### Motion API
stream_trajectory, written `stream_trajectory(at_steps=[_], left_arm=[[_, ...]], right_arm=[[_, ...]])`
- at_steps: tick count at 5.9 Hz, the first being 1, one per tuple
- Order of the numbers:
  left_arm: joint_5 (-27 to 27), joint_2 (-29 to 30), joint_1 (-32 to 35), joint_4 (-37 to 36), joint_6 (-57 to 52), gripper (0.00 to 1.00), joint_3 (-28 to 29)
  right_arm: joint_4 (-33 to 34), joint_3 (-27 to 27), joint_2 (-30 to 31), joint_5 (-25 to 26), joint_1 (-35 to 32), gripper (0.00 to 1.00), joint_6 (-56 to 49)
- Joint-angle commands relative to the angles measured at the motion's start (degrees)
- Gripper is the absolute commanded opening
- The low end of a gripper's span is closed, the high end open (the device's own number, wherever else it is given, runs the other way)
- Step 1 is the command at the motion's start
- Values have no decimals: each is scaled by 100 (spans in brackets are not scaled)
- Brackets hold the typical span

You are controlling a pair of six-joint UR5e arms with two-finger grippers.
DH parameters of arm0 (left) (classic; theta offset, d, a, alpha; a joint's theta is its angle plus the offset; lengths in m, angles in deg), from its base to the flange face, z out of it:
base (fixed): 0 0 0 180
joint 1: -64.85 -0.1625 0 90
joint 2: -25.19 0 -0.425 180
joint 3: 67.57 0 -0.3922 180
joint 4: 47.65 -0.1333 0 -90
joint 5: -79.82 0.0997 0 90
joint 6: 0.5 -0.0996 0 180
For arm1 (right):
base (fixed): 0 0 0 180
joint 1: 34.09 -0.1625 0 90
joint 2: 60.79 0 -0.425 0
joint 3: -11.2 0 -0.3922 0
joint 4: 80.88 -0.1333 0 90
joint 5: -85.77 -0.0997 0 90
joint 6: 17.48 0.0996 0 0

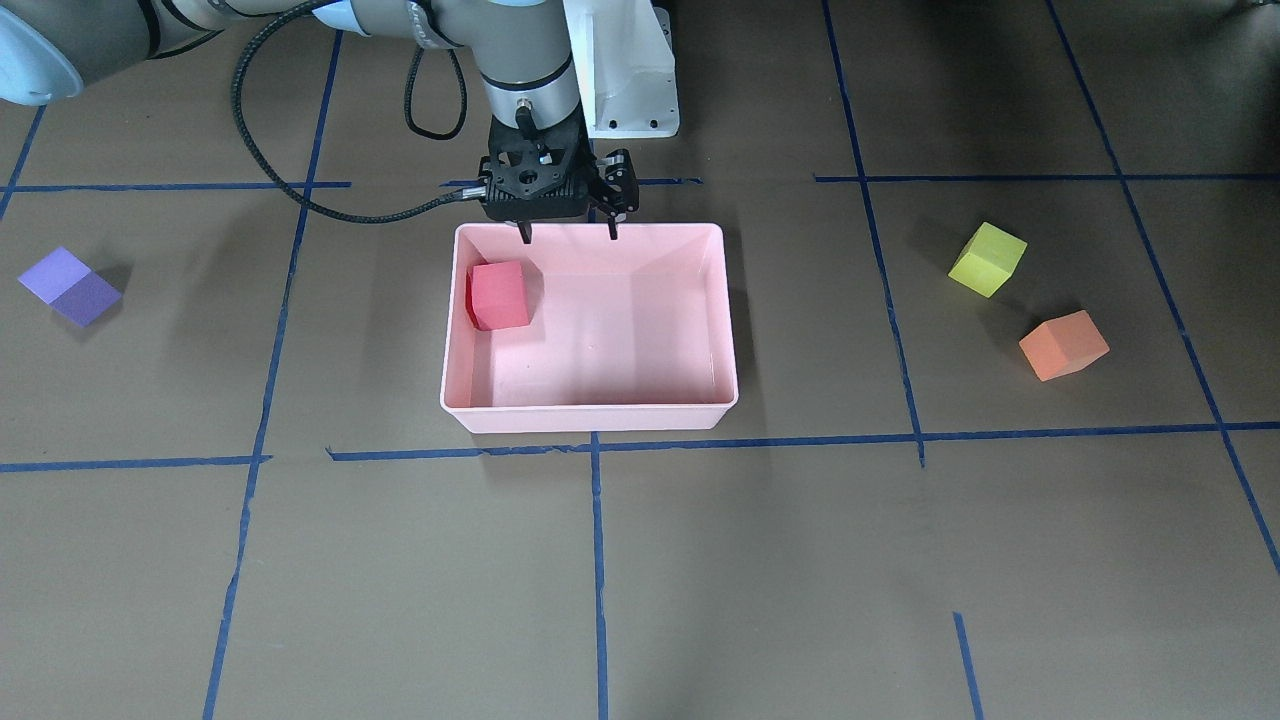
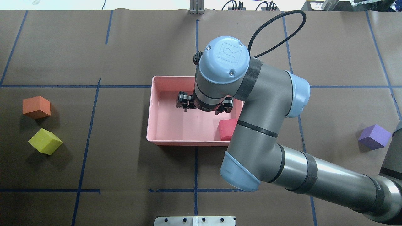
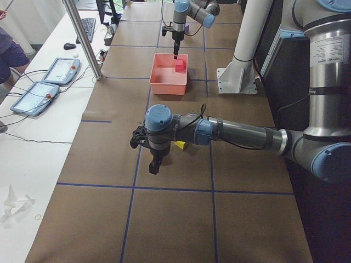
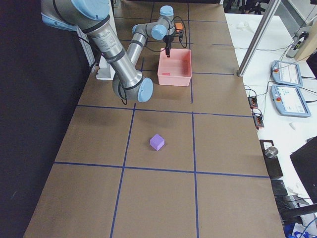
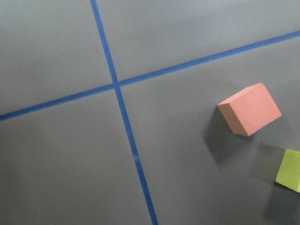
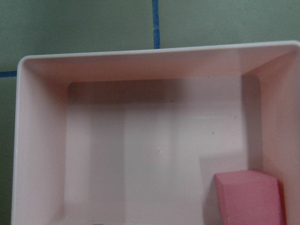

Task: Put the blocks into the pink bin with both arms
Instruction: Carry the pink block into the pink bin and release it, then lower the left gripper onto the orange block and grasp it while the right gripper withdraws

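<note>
Next, my left gripper goes next to the orange block beside the yellow-green block and closes around the orange block's middle [image 1: 1064,346] [image 5: 250,109].
The pink bin [image 1: 590,418] [image 2: 150,125] [image 6: 140,50] stands mid-table. The red-pink block [image 1: 499,294] [image 2: 226,128] [image 6: 248,197] lies inside it, in a corner on the robot's side. My right gripper [image 1: 568,237] hangs open and empty over the bin's middle, beside that block. The purple block [image 1: 68,286] [image 2: 374,137] sits on the table on my right side. The yellow-green block [image 1: 988,259] [image 2: 45,141] [image 5: 290,171] and the orange block [image 1: 1063,345] [image 2: 36,106] [image 5: 249,108] sit close together on my left side. My left gripper [image 3: 154,169] hovers beyond them; I cannot tell whether it is open or shut.
Blue tape lines grid the brown table. The white pedestal base [image 1: 630,70] [image 3: 238,82] stands behind the bin. A side table with tablets [image 3: 60,71] and a metal pole [image 3: 82,38] lie beyond the far edge.
</note>
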Motion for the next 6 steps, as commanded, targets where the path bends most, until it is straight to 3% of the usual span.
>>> stream_trajectory(at_steps=[1,2,4,5,6], left_arm=[[15,275,-707,350,352,100,344],[15,467,-826,674,1452,100,599],[67,478,-1474,2190,4542,100,1003],[563,512,-1860,2877,5401,100,1345],[742,756,-2151,3049,5844,100,1592]], right_arm=[[185,-12,262,-975,-902,100,-1247],[185,-3,465,-1093,-1255,100,-1905],[185,14,1183,-1829,-2299,100,-3791],[193,49,1501,-1929,-2783,100,-4811],[220,111,1747,-2147,-3162,100,-5613]])
